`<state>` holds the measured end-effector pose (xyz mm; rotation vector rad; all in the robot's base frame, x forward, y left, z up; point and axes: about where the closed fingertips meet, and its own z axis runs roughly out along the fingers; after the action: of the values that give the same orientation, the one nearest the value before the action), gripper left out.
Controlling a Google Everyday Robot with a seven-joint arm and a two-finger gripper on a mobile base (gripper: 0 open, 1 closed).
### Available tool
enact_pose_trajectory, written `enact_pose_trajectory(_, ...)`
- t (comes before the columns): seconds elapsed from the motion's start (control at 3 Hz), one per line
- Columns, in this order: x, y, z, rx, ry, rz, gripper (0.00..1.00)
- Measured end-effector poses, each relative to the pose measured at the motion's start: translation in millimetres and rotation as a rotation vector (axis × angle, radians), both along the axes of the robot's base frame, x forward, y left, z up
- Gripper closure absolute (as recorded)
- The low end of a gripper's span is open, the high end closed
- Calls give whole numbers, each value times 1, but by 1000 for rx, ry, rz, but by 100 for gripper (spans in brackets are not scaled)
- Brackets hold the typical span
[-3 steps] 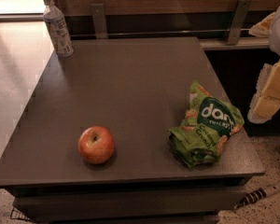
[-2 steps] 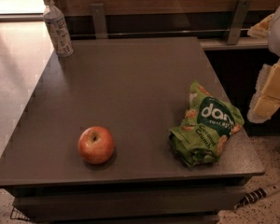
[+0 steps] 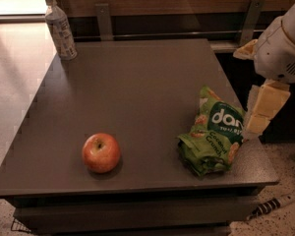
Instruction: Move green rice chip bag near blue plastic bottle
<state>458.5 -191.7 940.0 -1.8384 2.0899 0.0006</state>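
Observation:
Next, my gripper closes on the crumpled middle (image 3: 213,138) of the green rice chip bag, between the bag's far end and its near end.
The green rice chip bag (image 3: 214,134) lies crumpled on the right side of the dark table (image 3: 137,92), near its front right corner. The plastic bottle (image 3: 60,29), clear with a white cap and pale label, stands upright at the table's far left corner. My gripper (image 3: 259,113) hangs from the white arm (image 3: 285,43) at the right edge of the view, just right of the bag's upper end and slightly above the table edge. It holds nothing that I can see.
A red apple (image 3: 101,153) sits near the table's front left. A wooden wall with two metal brackets (image 3: 103,21) runs behind the table. Speckled floor (image 3: 285,220) lies to the front right, with the table's edge close to the bag.
The arm and gripper have moved left, further into view and closer to the chip bag. The bag, apple and bottle have not moved.

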Motion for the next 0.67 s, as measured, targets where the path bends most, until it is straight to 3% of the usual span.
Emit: enact_pose_trajectory(0.67,-4,39,-52,52,64,94,0)
